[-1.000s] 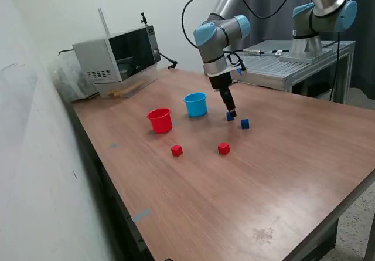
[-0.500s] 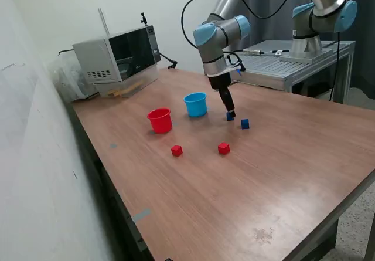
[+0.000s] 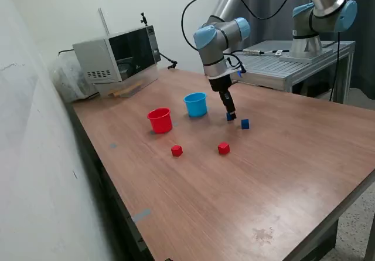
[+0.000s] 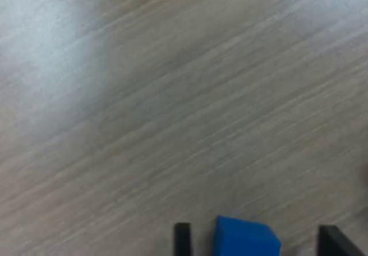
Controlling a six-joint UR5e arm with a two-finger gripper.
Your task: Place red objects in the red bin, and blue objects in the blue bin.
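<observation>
I should release the blue cube from above into the blue bin [image 3: 197, 107], next to the red bin.
My gripper [image 3: 231, 115] reaches down to the table beside the light blue cup, the blue bin [image 3: 195, 104]. A dark blue cube [image 3: 229, 118] sits right at its tips. In the wrist view this blue cube [image 4: 247, 237] lies between the two dark fingers [image 4: 182, 240], with a gap on each side, so the gripper [image 4: 256, 241] is open. A second blue cube [image 3: 245, 124] rests a little towards the exterior view's right. The red cup, the red bin [image 3: 159, 120], stands to the exterior view's left of the blue cup. Two red cubes [image 3: 176, 151] [image 3: 223, 148] lie nearer the front.
A microwave-like box [image 3: 117, 53] stands at the back on the exterior view's left. A second robot arm [image 3: 319, 14] is mounted on a metal bench [image 3: 293, 64] behind the wooden table [image 3: 246, 202].
The arm has shifted only slightly, and the fingertips sit a touch lower around the blue cube. The cubes and cups have not moved.
</observation>
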